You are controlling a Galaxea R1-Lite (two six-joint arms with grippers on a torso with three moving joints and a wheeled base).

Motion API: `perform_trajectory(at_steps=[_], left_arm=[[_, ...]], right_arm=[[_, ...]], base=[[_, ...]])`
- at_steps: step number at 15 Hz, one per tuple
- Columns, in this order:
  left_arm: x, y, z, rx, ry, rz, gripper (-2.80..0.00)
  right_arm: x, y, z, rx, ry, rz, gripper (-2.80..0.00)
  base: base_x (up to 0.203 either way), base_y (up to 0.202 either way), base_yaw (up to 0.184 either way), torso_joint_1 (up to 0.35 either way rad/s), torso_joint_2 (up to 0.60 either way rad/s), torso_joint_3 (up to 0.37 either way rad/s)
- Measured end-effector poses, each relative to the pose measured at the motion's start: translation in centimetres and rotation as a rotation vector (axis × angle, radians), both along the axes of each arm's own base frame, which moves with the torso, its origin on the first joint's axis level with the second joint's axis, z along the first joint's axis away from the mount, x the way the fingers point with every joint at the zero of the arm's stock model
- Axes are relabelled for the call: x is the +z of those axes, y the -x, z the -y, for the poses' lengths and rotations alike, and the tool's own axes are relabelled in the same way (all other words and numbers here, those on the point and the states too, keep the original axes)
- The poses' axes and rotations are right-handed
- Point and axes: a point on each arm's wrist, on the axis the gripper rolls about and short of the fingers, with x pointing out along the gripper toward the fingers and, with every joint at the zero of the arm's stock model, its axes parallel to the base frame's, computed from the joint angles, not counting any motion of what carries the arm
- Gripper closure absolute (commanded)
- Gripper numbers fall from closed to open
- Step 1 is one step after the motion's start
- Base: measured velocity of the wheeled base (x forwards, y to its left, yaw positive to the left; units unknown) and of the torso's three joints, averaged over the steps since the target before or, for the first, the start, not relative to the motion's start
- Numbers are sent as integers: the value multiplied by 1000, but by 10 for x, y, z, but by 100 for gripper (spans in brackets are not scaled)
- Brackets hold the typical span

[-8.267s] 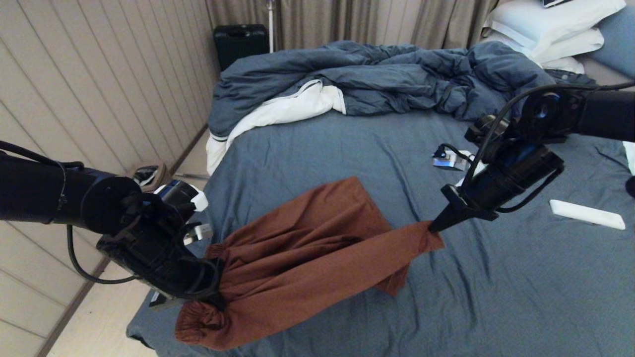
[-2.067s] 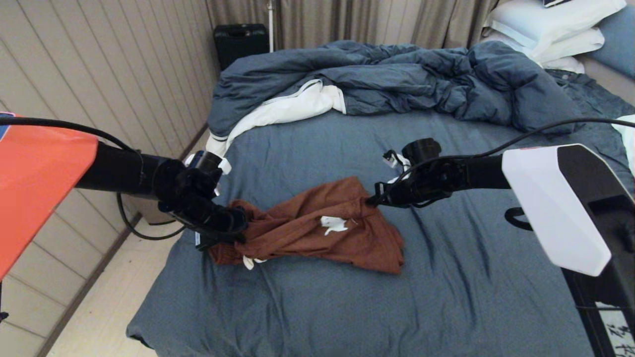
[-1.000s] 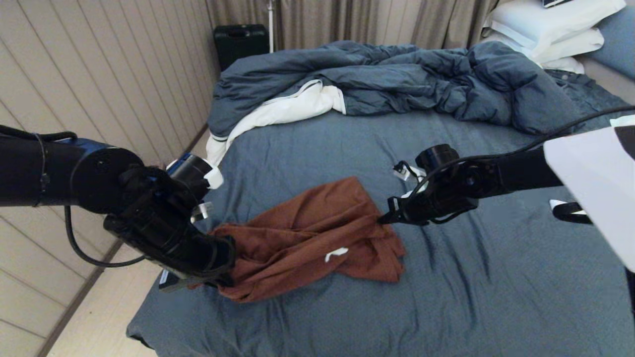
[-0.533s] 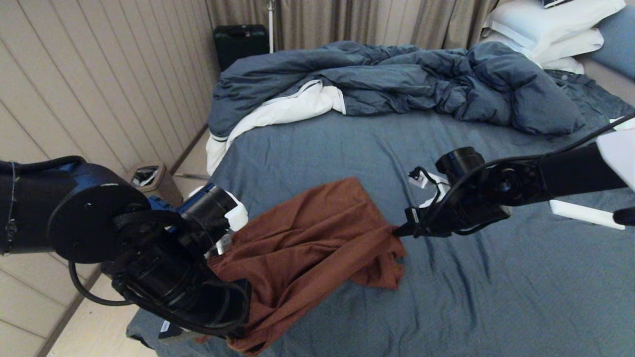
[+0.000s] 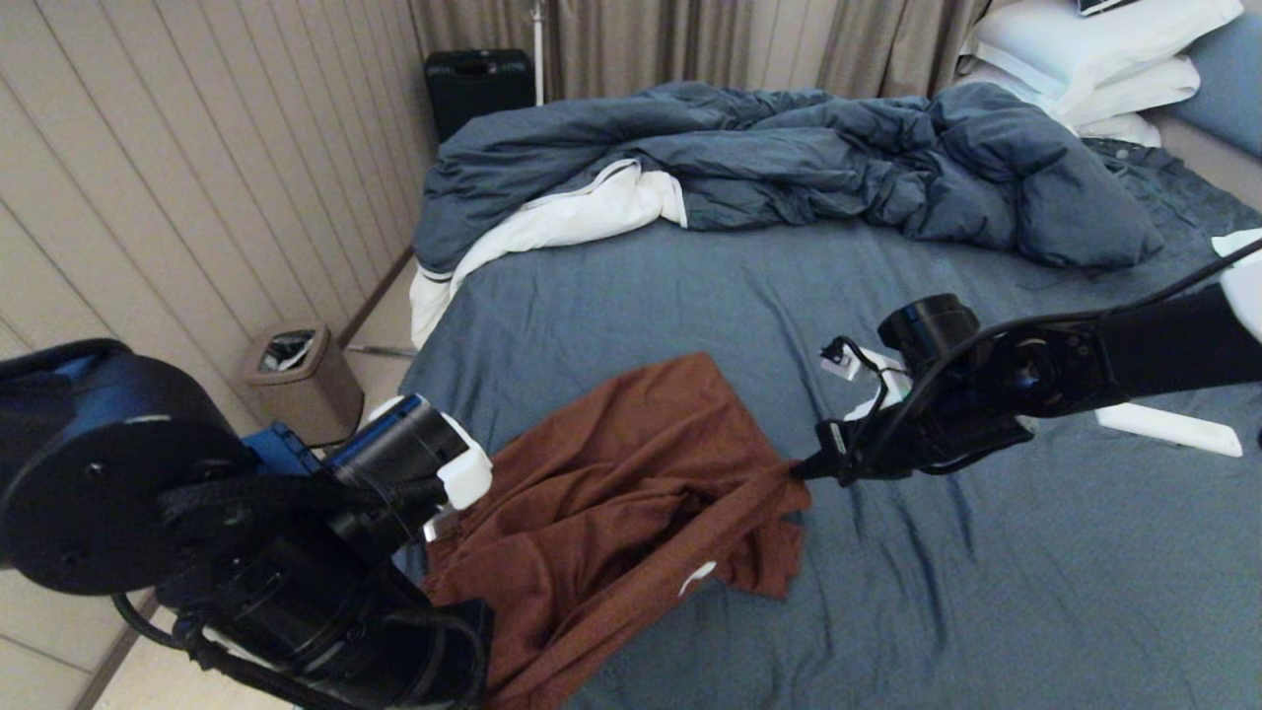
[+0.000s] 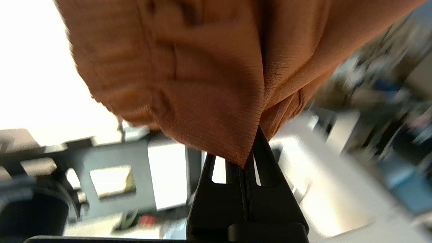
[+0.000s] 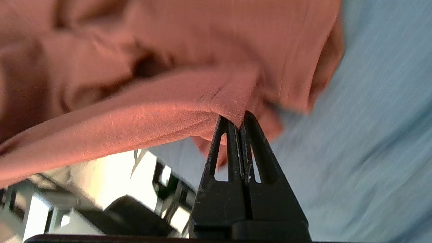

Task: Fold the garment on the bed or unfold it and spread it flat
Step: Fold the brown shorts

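Observation:
My left gripper needs to let go of the garment's corner on the sheet point(image 5: 414, 448), by the edge of the bed that is nearest the small bin.
The rust-brown garment point(image 5: 631, 493) hangs stretched between my two grippers over the near part of the bed point(image 5: 937, 611). A small white mark point(image 5: 698, 577) shows on its lower fold. My left gripper point(image 6: 248, 158) is shut on one corner of the garment point(image 6: 202, 84), low at the near left; in the head view its jaws are hidden behind its own wrist. My right gripper point(image 5: 804, 468) is shut on another corner, right of the cloth. The right wrist view shows its jaws point(image 7: 241, 121) pinching the garment's point(image 7: 168, 67) edge above the sheet.
A rumpled dark blue duvet point(image 5: 789, 158) with white lining lies across the far half of the bed. White pillows point(image 5: 1094, 49) are stacked at the far right. A white flat object point(image 5: 1168, 429) lies on the sheet behind my right arm. A small bin point(image 5: 301, 380) stands on the floor left of the bed.
My left gripper has pulled its corner nearer and higher toward the bed's near left edge. My right gripper has moved down. The garment has been drawn out between them.

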Motion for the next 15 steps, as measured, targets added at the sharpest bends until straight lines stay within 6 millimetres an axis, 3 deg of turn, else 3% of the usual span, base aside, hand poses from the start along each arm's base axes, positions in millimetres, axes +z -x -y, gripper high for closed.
perform_trajectory(at_steps=[4,6,10,12,15], left_arm=[[31,-35,-20,109,41,163,0],[37,-55,-34,160,57,225,0],[21,-93,-57,248,53,268,0],[6,-106,-64,275,42,266,0],[-9,-120,-73,303,39,280,0]], right_arm=[[23,-25,-7,-17,-25,99,0],[39,-41,-13,-42,-31,168,0],[52,-77,-40,-93,-1,293,0],[40,-89,-68,-124,58,334,0],[24,-101,-87,-169,96,400,0]], base=[[0,0,0,0,0,0],[0,0,0,0,0,0],[0,0,0,0,0,0],[0,0,0,0,0,0],[0,0,0,0,0,0]])
